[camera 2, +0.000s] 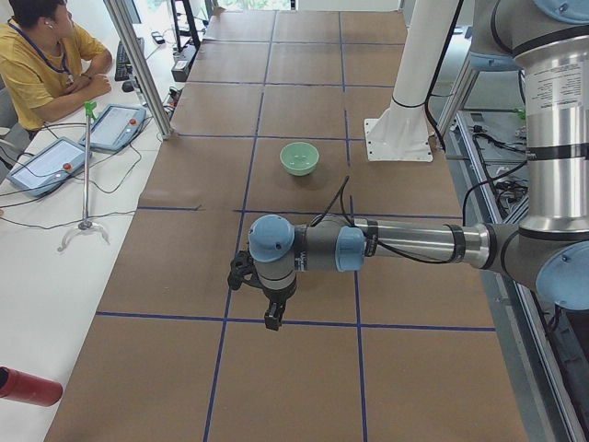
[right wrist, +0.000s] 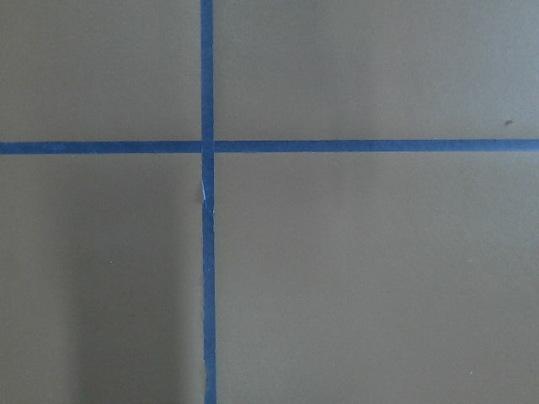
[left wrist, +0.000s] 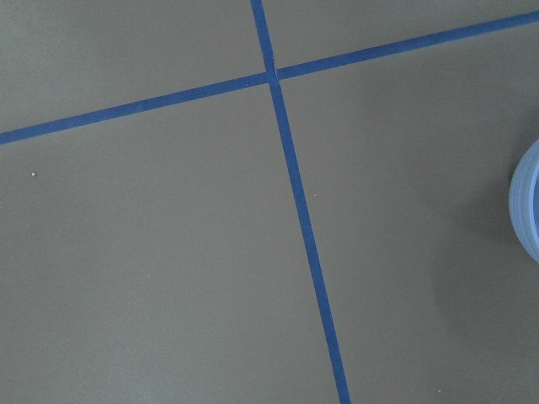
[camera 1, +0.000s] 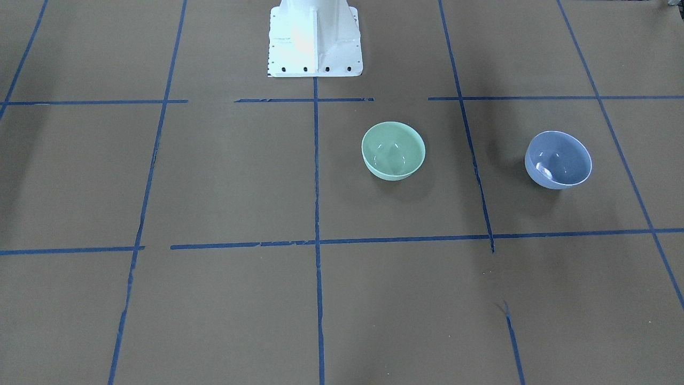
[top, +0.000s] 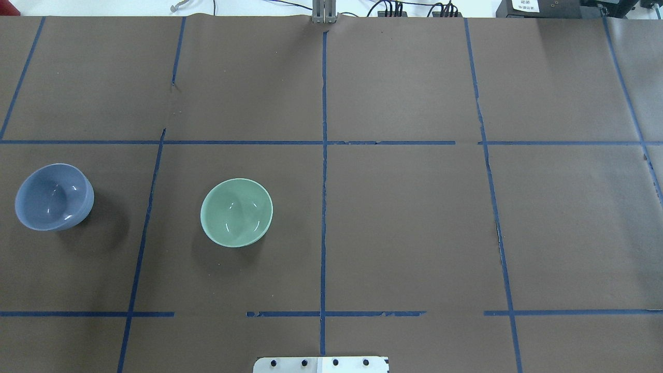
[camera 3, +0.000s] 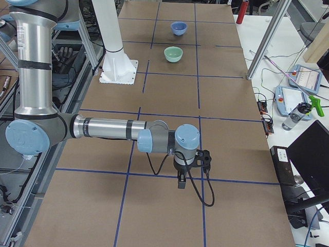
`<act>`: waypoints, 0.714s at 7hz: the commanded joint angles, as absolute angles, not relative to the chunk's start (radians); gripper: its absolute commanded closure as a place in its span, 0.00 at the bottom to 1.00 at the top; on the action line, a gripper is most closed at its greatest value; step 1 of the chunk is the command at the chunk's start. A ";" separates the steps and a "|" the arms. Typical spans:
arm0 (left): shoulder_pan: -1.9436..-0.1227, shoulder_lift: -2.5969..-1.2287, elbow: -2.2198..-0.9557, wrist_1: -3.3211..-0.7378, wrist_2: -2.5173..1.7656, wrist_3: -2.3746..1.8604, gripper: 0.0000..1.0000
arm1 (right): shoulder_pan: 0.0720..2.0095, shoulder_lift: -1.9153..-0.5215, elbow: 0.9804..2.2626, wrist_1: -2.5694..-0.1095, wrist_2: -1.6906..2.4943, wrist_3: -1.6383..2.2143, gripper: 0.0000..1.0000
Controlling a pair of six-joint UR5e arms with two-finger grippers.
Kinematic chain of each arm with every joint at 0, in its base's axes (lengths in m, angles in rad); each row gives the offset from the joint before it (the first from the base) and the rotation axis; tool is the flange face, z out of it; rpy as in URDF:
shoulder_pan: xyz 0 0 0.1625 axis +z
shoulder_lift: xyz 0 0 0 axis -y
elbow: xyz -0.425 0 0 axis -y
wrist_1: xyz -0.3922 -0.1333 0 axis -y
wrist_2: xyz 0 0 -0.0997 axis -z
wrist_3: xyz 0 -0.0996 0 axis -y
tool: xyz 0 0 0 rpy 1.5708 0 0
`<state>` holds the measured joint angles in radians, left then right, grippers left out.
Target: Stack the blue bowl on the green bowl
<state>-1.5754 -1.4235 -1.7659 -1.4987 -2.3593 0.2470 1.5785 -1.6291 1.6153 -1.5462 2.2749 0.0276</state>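
The robot's left gripper should next move to the blue bowl's rim (camera 1: 588,153) (left wrist: 516,225), on the side farthest from the green bowl, and close there.
The blue bowl (camera 1: 558,160) stands upright on the brown table, also in the overhead view (top: 54,197) at the far left, and its rim shows at the right edge of the left wrist view (left wrist: 526,202). The green bowl (camera 1: 393,150) stands upright and apart from it, nearer the table's middle (top: 236,212). Both bowls are empty. My left gripper (camera 2: 273,318) shows only in the exterior left view, hanging above the table. My right gripper (camera 3: 181,182) shows only in the exterior right view, far from both bowls. I cannot tell whether either is open or shut.
The white robot pedestal (camera 1: 314,43) stands at the table's robot-side edge. Blue tape lines (top: 323,207) mark a grid on the brown table. An operator (camera 2: 41,69) sits beside the table with tablets (camera 2: 115,126). A red cylinder (camera 2: 28,387) lies off the table's edge.
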 commanded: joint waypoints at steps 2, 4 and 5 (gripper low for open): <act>-1.574 -1.440 -1.763 -1.499 -2.367 0.249 0.00 | 1.578 -1.629 1.615 -1.546 2.275 0.028 0.00; -1.574 -1.446 -1.769 -1.496 -2.356 0.248 0.00 | 1.578 -1.629 1.615 -1.546 2.275 0.028 0.00; -1.572 -1.444 -1.785 -1.496 -2.359 0.244 0.00 | 1.578 -1.629 1.615 -1.546 2.275 0.028 0.00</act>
<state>-1.5734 -1.4435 -1.7736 -1.4964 -2.3598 0.2469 1.5784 -1.6291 1.6153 -1.5467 2.2749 0.0280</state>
